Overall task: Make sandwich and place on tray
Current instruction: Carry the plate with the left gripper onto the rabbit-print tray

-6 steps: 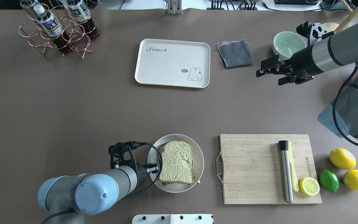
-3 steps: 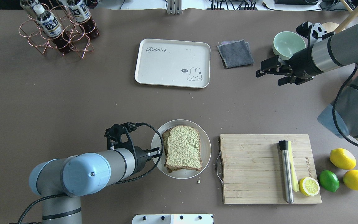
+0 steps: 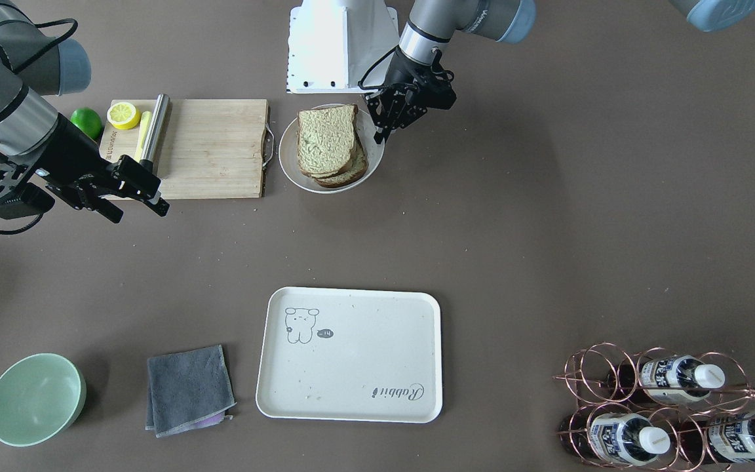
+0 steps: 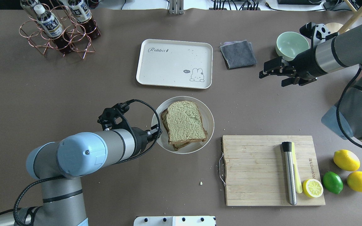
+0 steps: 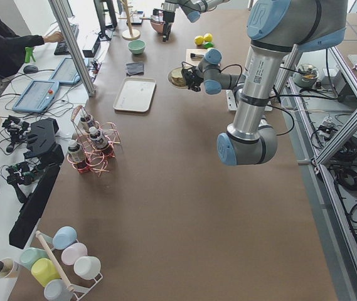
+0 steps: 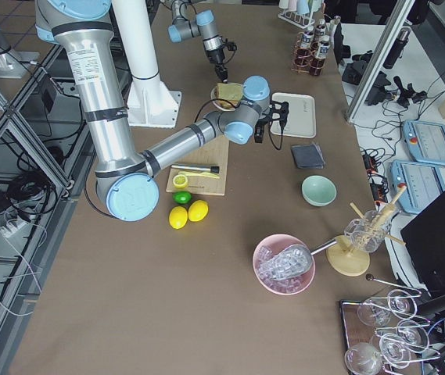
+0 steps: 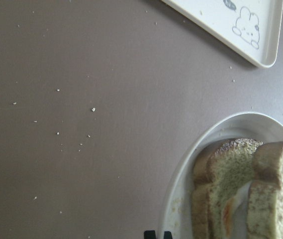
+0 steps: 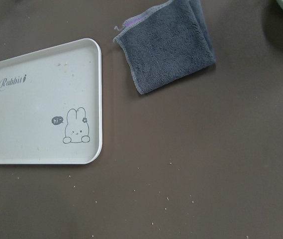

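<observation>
My left gripper sets the sandwich plate on the cream tray (image 3: 360, 358), between its animal drawing and lettering, next.
The sandwich (image 4: 185, 124), two green-crumb bread slices with a fried egg showing between them in the left wrist view (image 7: 235, 211), lies on a round white plate (image 4: 211, 121). My left gripper (image 4: 156, 131) is shut on the plate's left rim; it also shows in the front-facing view (image 3: 381, 128). The plate sits just short of the cream tray (image 4: 168, 66), which holds only crumbs. My right gripper (image 4: 271, 79) is open and holds nothing, over the table to the right of the tray, near the grey towel.
A wooden cutting board (image 4: 253, 169) with a steel-handled tool and half a lemon lies to the plate's right. Lemons and a lime (image 4: 332, 182) are beyond it. A grey towel (image 4: 238, 54), green bowl (image 4: 291, 44) and copper bottle rack (image 4: 58, 31) stand at the back.
My left gripper has carried the plate with the sandwich away from the robot toward the tray. The right arm has not moved.
</observation>
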Controlling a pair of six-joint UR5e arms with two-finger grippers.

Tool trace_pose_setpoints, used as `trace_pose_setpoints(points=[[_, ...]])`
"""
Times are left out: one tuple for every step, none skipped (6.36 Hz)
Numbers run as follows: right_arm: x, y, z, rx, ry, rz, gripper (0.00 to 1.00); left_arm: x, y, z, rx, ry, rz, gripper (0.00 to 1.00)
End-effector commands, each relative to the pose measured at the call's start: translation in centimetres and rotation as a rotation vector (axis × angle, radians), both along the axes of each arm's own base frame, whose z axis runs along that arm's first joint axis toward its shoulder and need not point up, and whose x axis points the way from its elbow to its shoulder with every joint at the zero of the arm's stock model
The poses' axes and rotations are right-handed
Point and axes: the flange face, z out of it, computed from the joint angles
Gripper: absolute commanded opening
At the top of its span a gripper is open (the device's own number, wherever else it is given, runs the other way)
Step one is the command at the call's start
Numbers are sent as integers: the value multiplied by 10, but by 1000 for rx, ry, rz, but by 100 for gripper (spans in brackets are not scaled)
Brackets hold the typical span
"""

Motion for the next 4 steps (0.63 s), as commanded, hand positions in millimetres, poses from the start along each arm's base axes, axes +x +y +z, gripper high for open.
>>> trace_pose_setpoints(points=[[-1,0,1,-2,1,0,100,27,-54,7,-120,77,-238,0],[-2,0,1,-1,2,0,100,32,-92,2,-143,78,-301,0],[-3,-1,1,-3,3,-2,100,39,-133,-7,-148,60,-349,0],[-4,-2,2,-4,5,-2,100,43,-178,-4,-151,32,-399,0]])
